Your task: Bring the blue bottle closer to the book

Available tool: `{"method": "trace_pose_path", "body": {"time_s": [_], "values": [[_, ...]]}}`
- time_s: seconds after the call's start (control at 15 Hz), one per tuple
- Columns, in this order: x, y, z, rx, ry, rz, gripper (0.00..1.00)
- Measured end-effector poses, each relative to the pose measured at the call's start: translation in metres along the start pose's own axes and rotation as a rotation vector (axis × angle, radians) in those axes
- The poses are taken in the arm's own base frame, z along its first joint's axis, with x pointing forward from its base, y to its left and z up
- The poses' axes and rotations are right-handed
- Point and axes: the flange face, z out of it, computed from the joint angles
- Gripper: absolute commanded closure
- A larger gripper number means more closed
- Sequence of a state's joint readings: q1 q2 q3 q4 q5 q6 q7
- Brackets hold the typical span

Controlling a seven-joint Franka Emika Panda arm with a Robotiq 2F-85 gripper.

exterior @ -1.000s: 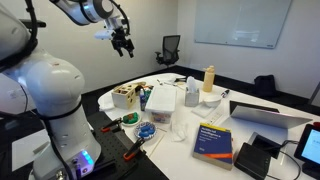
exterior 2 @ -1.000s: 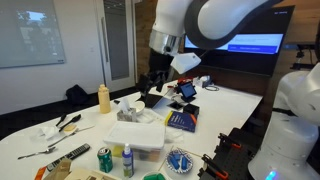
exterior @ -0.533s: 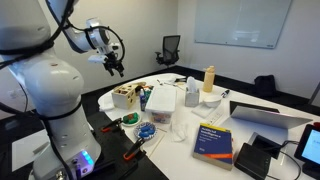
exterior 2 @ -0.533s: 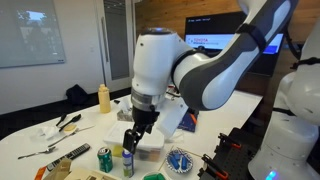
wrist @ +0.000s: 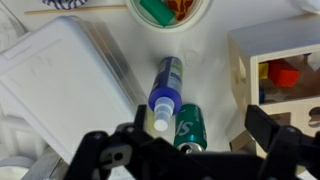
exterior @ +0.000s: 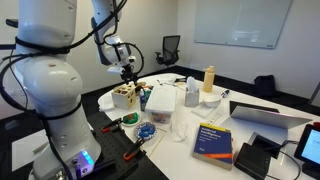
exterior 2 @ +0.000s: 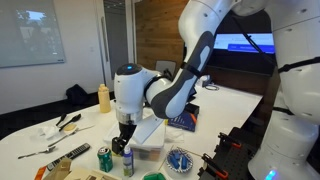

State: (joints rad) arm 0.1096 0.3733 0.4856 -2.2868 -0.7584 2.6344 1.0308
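Note:
My gripper is to go down around the blue bottle's white tip (exterior: 143,90) (wrist: 163,114), beside the green can, and close there.
The blue bottle (wrist: 166,88) stands on the white table, with a blue-violet body and a white tip pointing toward the camera. A green can (wrist: 188,128) stands right beside it. In an exterior view the bottle (exterior 2: 127,161) stands next to the can (exterior 2: 105,158). My gripper (wrist: 195,140) is open and empty, and hangs just above the bottle and can, its fingers to either side. It also shows in both exterior views (exterior: 128,73) (exterior 2: 122,141). The navy book (exterior: 213,140) (exterior 2: 182,121) lies flat, well away across the table.
A white lidded box (wrist: 60,85) (exterior 2: 140,135) sits close beside the bottle. A wooden box (wrist: 275,50) (exterior: 125,95) is on the can's other side. A bowl (wrist: 170,10), a cream-yellow cylinder (exterior: 209,78), a laptop (exterior: 265,113) and a round blue object (exterior 2: 180,160) also sit on the table.
The arm has swung down from high above the table to just over the bottle and can. The gripper stays empty; the objects have not moved.

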Motion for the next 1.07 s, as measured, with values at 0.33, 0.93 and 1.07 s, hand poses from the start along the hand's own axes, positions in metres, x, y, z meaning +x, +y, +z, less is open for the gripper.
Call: {"method": "trace_pose_path", "body": {"time_s": [0.33,0.93,1.07], "values": [[0.029,-0.013,0.05,0.007,-0.061,0.08,0.0],[0.056,0.009,0.062,-0.024,-0.078,0.23,0.0],[0.056,0.015,0.067,-0.029,-0.087,0.249,0.0]]}}
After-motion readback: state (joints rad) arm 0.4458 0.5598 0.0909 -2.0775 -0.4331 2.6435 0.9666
